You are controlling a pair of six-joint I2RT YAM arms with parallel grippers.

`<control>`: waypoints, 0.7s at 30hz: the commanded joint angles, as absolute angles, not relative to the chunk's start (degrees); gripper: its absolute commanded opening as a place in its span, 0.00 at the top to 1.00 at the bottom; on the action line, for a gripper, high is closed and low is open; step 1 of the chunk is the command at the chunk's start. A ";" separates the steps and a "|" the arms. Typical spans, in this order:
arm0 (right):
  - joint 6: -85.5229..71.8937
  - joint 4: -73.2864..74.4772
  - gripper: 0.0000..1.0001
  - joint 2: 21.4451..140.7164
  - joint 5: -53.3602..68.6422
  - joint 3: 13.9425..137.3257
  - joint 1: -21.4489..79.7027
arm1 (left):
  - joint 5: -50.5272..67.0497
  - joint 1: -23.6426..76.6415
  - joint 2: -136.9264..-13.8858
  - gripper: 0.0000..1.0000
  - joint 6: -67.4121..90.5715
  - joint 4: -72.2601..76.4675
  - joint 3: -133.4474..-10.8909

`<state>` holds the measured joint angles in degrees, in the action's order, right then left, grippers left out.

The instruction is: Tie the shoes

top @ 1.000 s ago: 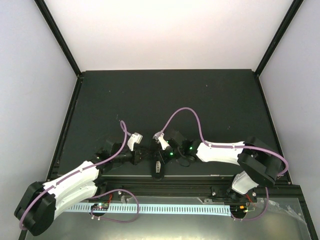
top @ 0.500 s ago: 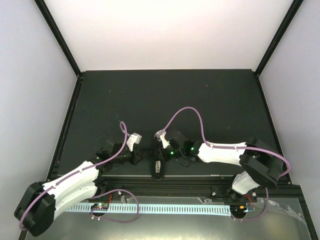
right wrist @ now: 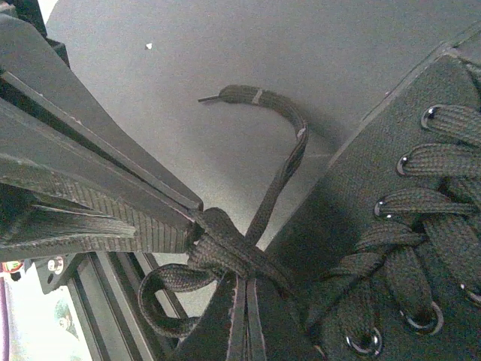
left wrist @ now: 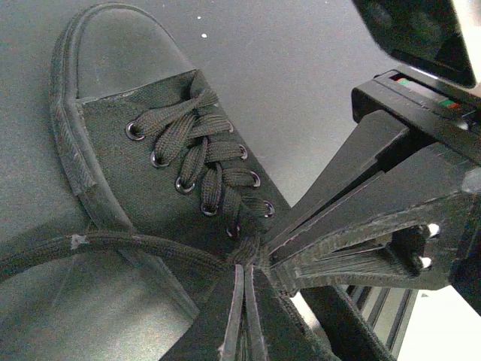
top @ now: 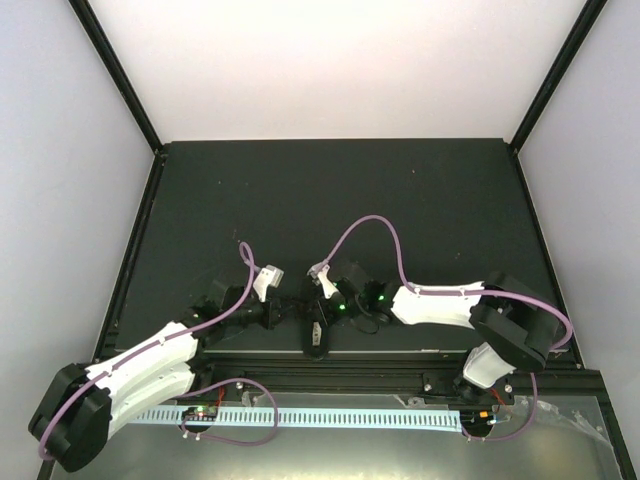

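My left gripper is pinching only the edge of the bunched lace. It should open and take hold of the lace closer to my right gripper's tips (left wrist: 262,259).
The small black shoe (top: 316,342) lies near the table's front edge between my two arms, its toe (left wrist: 120,53) pointing away from the grippers. Over its tongue end, my left gripper (top: 298,311) and right gripper (top: 324,306) meet tip to tip. In the left wrist view the left gripper (left wrist: 245,280) is shut on the lace at the knot (left wrist: 246,250). My right gripper (right wrist: 243,297) is shut on the same bunched lace (right wrist: 225,252). A small loop (right wrist: 159,297) hangs beside it, and a free lace end (right wrist: 259,96) curls on the table.
The black table top (top: 400,200) stretches behind the shoe to white walls. A metal rail (top: 380,362) and a white slotted cable duct (top: 330,416) run along the near edge. Purple cables (top: 375,222) arch over both arms.
Almost nothing moved. Both grippers stay shut at the lace over the shoe; the right arm has shifted very slightly left.
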<state>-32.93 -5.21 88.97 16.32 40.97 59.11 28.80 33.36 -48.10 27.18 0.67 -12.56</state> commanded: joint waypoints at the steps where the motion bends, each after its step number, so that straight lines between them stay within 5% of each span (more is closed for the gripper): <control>1: -31.48 -5.37 0.98 91.00 16.90 42.26 59.00 | 30.97 32.96 -48.92 0.98 27.38 4.26 -13.14; 16: -33.65 -6.25 0.98 90.84 13.33 42.31 58.95 | 39.99 33.21 -49.98 0.98 25.27 7.11 -11.42; 21: -33.74 -6.41 0.98 89.88 12.70 41.54 58.96 | 35.58 33.14 -48.62 0.86 24.72 2.54 -13.01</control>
